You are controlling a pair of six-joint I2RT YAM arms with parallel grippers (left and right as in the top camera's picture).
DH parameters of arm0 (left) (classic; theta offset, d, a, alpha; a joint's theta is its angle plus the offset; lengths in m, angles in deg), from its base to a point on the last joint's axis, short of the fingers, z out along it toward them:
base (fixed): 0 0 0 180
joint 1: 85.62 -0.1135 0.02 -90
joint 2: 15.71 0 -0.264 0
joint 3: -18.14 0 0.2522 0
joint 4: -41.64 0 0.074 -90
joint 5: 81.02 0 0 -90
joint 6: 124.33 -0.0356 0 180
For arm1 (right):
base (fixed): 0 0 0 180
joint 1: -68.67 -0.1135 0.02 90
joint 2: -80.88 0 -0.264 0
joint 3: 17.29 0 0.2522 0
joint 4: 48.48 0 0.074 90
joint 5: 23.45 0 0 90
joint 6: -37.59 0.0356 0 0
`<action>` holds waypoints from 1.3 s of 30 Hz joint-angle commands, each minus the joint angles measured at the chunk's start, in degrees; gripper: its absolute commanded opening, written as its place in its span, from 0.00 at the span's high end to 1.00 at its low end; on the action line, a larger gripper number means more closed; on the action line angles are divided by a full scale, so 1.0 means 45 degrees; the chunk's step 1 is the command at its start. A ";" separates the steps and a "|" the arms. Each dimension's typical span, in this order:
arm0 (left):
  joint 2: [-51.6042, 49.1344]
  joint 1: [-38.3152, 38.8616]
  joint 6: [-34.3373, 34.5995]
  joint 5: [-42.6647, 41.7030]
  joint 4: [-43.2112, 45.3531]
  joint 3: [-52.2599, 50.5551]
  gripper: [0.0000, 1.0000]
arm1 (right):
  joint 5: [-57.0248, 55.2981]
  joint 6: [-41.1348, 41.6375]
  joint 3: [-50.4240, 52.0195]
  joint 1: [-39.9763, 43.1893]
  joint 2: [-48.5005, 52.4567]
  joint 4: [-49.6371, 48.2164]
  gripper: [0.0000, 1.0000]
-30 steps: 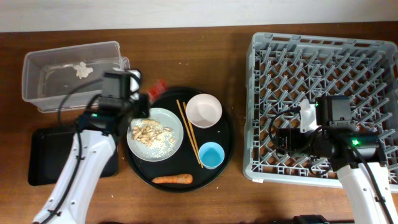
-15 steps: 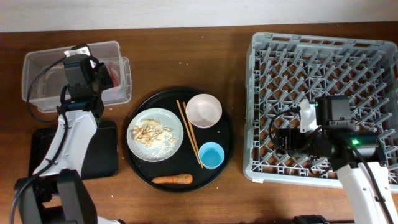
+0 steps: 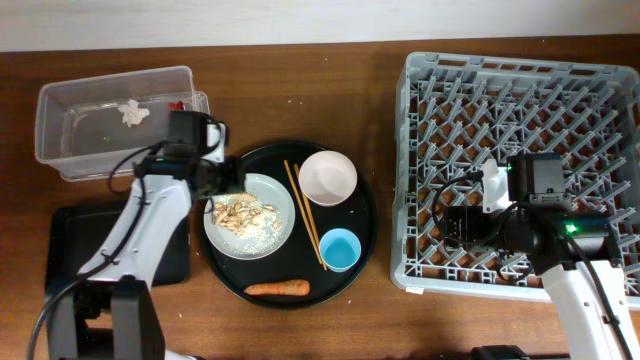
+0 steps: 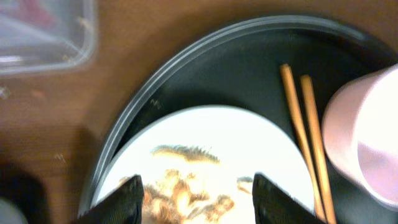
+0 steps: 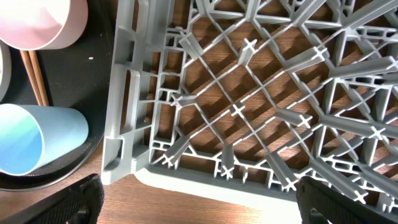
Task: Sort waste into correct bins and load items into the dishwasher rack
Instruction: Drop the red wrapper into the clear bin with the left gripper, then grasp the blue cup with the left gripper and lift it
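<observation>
I should move my left gripper to the light blue cup next and close it on the cup's rim (image 3: 323,257) next to the ends of the wooden chopsticks.
My left gripper (image 3: 226,181) (image 4: 200,204) hangs open over the left part of the grey-white plate (image 3: 268,232) (image 4: 211,134), its fingers either side of the beige food scraps (image 3: 240,212) (image 4: 186,194), nothing held. Wooden chopsticks (image 3: 306,215) (image 4: 303,130), a pale pink bowl (image 3: 328,177) (image 4: 367,143), a light blue cup (image 3: 340,249) (image 5: 37,140) and an orange carrot (image 3: 277,289) lie on the round black tray (image 3: 368,215). The clear tub (image 3: 70,150) holds a white tissue (image 3: 132,112) and a red wrapper (image 3: 178,104). My right gripper (image 3: 452,225) (image 5: 211,202) stands open above the front-left corner of the grey dishwasher rack (image 3: 520,100) (image 5: 249,93).
A flat black rectangular tray (image 3: 70,250) lies at the front left, partly under my left arm. The rack fills the right side of the table. Bare wood shows between the round tray and the rack.
My left gripper carried the red wrapper from beside the round tray to the clear tub, opened and left it there, then swung back over the plate. The right arm has not moved.
</observation>
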 commanded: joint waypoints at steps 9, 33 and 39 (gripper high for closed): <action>-0.0015 0.5183 -0.0107 -0.1423 -0.3716 0.0029 0.44 | 0.0029 -0.0083 -0.0185 -0.0073 -0.0019 0.0044 0.02; -0.0695 0.7295 -0.0107 0.0078 -0.5576 0.1982 0.45 | 0.0029 -0.0083 -0.0185 -0.0073 -0.0019 0.0034 0.02; -0.1613 0.7383 -0.0102 0.0078 -0.5323 0.1982 0.51 | 0.0024 -0.0083 -0.0185 -0.0073 -0.0019 0.0029 0.02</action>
